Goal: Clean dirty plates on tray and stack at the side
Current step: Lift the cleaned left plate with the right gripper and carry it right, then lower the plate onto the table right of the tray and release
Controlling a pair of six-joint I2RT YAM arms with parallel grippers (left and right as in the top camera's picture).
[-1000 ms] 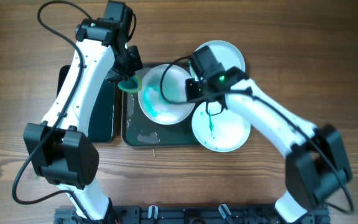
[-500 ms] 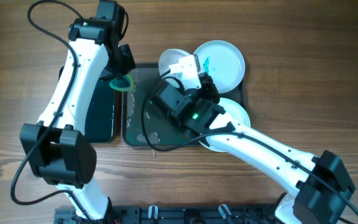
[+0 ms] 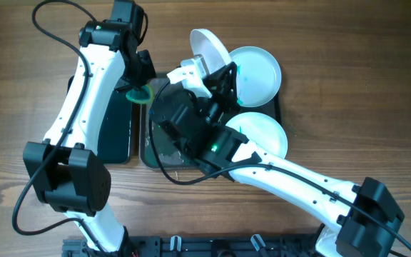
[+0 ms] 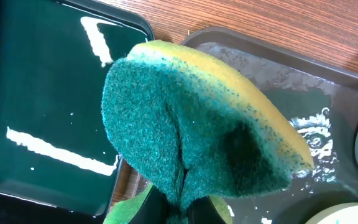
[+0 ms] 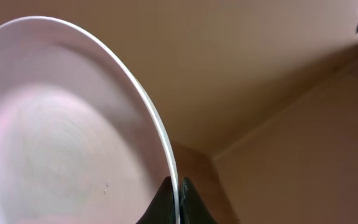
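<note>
My right gripper is holding its white plate. It will let go of it on the table [image 3: 320,108] beside the grey tray, near the two white plates with blue-green smears.
My right gripper [image 3: 218,71] is shut on the rim of a white plate [image 3: 207,48] and holds it high above the tray, tilted on edge. In the right wrist view the plate [image 5: 61,143] fills the left side, its rim pinched at my gripper [image 5: 179,196]. My left gripper [image 3: 140,90] is shut on a green and yellow sponge [image 3: 143,95] over the tray's left rim; in the left wrist view the sponge [image 4: 191,130] hides most of my gripper [image 4: 185,210]. Two white plates with blue-green smears lie on the dark grey tray [image 3: 154,151].
A smaller glossy black tray [image 3: 117,135] lies left of the grey tray, also in the left wrist view [image 4: 36,93]. The grey tray's wet surface [image 4: 316,106] shows at the right there. My right arm spans the tray's middle, hiding much of it. Wooden table all round.
My right arm has lifted the white plate off the tray's middle, raised it and tipped it on edge at the back. My left gripper with the sponge drew slightly left, then held still.
</note>
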